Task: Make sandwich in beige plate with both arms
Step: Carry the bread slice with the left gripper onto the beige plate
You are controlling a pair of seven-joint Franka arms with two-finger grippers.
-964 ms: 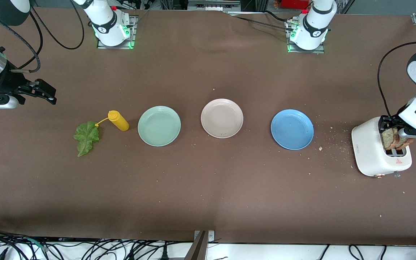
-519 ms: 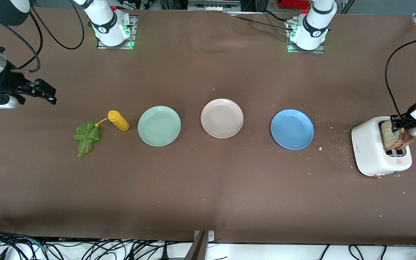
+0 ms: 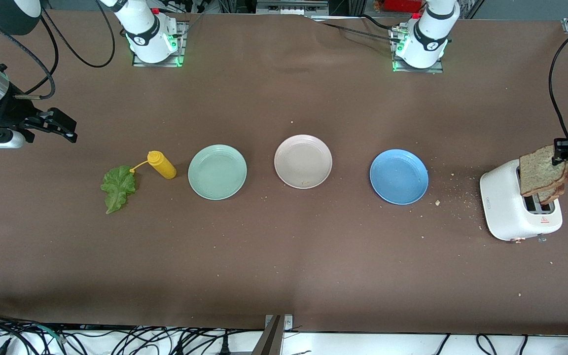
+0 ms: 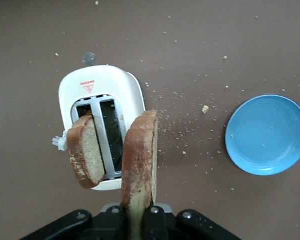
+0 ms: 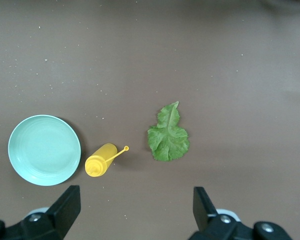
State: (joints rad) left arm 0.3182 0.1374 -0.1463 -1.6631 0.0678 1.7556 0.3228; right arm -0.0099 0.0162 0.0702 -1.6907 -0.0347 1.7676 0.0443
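Observation:
My left gripper needs to release the brown toast slice so it lies flat on the middle of the beige plate (image 3: pixel 307 163). The slice is still upright above the white toaster.
My left gripper (image 3: pixel 562 153) is shut on one brown toast slice (image 3: pixel 543 170) and holds it upright above the white toaster (image 3: pixel 503 202). In the left wrist view the held slice (image 4: pixel 140 160) stands edge-on between the fingers of my left gripper (image 4: pixel 137 220). A second slice (image 4: pixel 87 150) leans out of a toaster slot. The beige plate (image 3: pixel 302 158) sits mid-table, bare but for a crumb. The green lettuce leaf (image 3: pixel 118 187) lies flat toward the right arm's end. My right gripper (image 3: pixel 59 129) is open and empty, waiting above the table; the leaf (image 5: pixel 168 135) shows in its wrist view.
A mint-green plate (image 3: pixel 217 172) and a blue plate (image 3: pixel 399 176) flank the beige one. A yellow squeeze bottle (image 3: pixel 162 165) lies between the leaf and the mint plate. Crumbs are scattered between the blue plate and the toaster (image 4: pixel 100 85).
My left gripper has risen with the toast slice, lifting it out of the toaster slot. The second slice stays in the toaster. The right arm has not moved.

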